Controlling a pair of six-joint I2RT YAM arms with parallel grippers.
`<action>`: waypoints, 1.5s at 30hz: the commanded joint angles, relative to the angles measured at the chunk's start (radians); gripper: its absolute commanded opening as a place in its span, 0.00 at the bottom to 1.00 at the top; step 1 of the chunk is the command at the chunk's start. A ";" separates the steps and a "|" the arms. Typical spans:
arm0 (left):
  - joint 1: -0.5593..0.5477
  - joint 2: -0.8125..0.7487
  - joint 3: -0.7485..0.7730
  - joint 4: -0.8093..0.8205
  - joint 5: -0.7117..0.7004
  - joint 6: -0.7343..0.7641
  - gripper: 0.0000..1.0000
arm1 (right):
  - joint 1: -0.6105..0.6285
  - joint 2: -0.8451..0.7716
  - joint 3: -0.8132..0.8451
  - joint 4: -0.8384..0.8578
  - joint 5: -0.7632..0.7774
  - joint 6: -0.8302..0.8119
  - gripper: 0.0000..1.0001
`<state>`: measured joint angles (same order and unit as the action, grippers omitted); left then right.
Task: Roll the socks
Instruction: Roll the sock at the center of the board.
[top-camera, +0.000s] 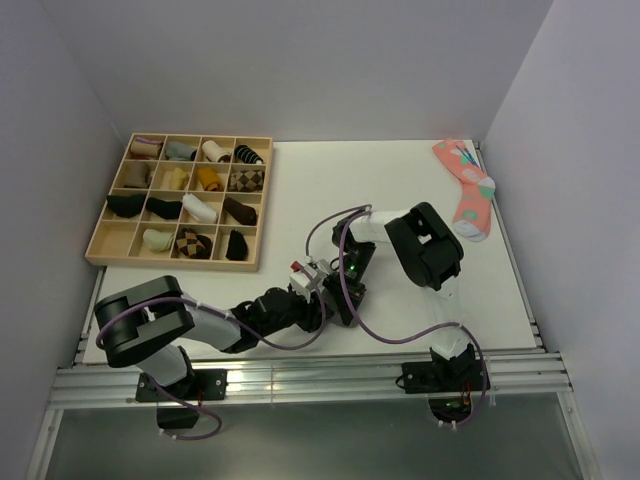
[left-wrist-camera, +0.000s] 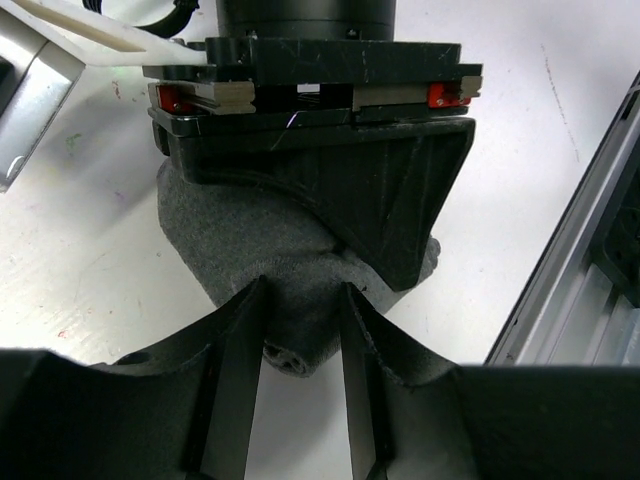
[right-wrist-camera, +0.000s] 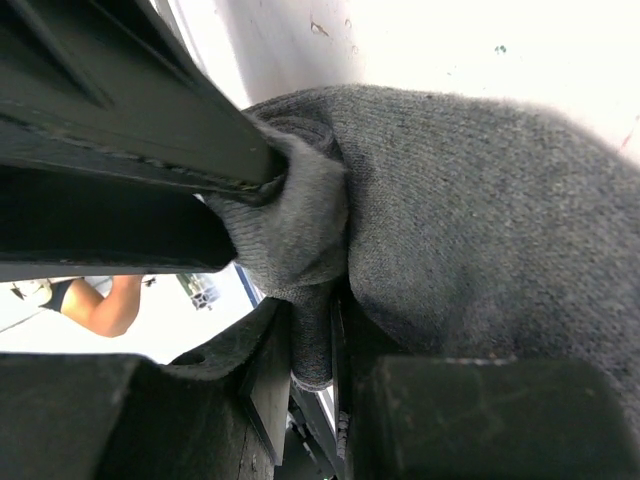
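Observation:
The left gripper is still open around the socks' rolled end, so it should close and pinch the fold (left-wrist-camera: 300, 265) before the right gripper backs off.
The dark charcoal-grey socks (left-wrist-camera: 250, 250) lie bunched on the white table near its front edge. In the top view both grippers hide them almost wholly. My left gripper (left-wrist-camera: 300, 305) is open around a rolled end of the socks; it shows in the top view (top-camera: 313, 306). My right gripper (right-wrist-camera: 312, 335) is shut on a fold of the same socks (right-wrist-camera: 470, 230). It comes down on the bundle from above, and one of its fingers (left-wrist-camera: 390, 220) presses into the cloth. In the top view the right gripper (top-camera: 342, 295) meets the left one.
A wooden compartment tray (top-camera: 100, 246) with several sock rolls stands at the back left. A salmon-pink dotted sock (top-camera: 465, 190) lies at the back right. The metal rail (top-camera: 300, 378) of the table's front edge runs close by, seen also in the left wrist view (left-wrist-camera: 570, 300).

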<state>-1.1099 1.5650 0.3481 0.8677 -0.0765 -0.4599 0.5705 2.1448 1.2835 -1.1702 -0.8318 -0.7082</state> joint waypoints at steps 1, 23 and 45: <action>-0.004 0.029 0.032 0.056 -0.009 0.021 0.41 | -0.008 0.032 -0.019 0.070 0.126 -0.048 0.24; -0.008 0.173 0.107 -0.165 -0.120 -0.167 0.00 | -0.020 -0.094 -0.066 0.207 0.168 0.076 0.31; -0.027 0.176 0.284 -0.639 -0.106 -0.395 0.00 | -0.192 -0.336 -0.108 0.293 0.089 0.058 0.48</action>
<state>-1.1294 1.7119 0.6498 0.4812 -0.2481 -0.8265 0.3901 1.8729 1.1885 -0.9169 -0.7219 -0.5945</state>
